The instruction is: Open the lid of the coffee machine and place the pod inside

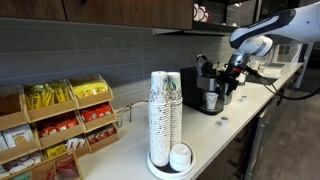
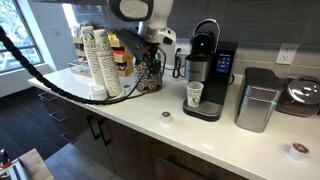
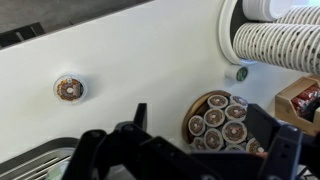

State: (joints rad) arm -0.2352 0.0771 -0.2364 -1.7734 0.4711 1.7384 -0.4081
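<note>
The loose pod is on the counter in front of the coffee machine. My gripper needs to next go to the sides of the loose pod (image 1: 223, 121) (image 3: 70, 89) and close there.
The black and silver coffee machine (image 2: 207, 75) stands on the white counter, also in an exterior view (image 1: 206, 90). Its dark lid (image 2: 205, 30) is up. A paper cup (image 2: 194, 95) stands in its cup bay. My gripper (image 3: 200, 118) is open and empty. It hovers over a round holder (image 3: 217, 118) with several pods, beside the machine (image 2: 150, 80). One loose pod (image 3: 69, 88) lies on the counter in front of the machine (image 2: 166, 115). The gripper also shows in both exterior views (image 2: 150, 58) (image 1: 234, 74).
A tall stack of paper cups (image 2: 95, 60) (image 1: 165, 120) stands near the pod holder and shows at the wrist view's top right (image 3: 275, 40). Snack boxes (image 1: 60, 125) line the wall. A silver container (image 2: 258, 100) and another pod (image 2: 296, 150) sit beyond the machine.
</note>
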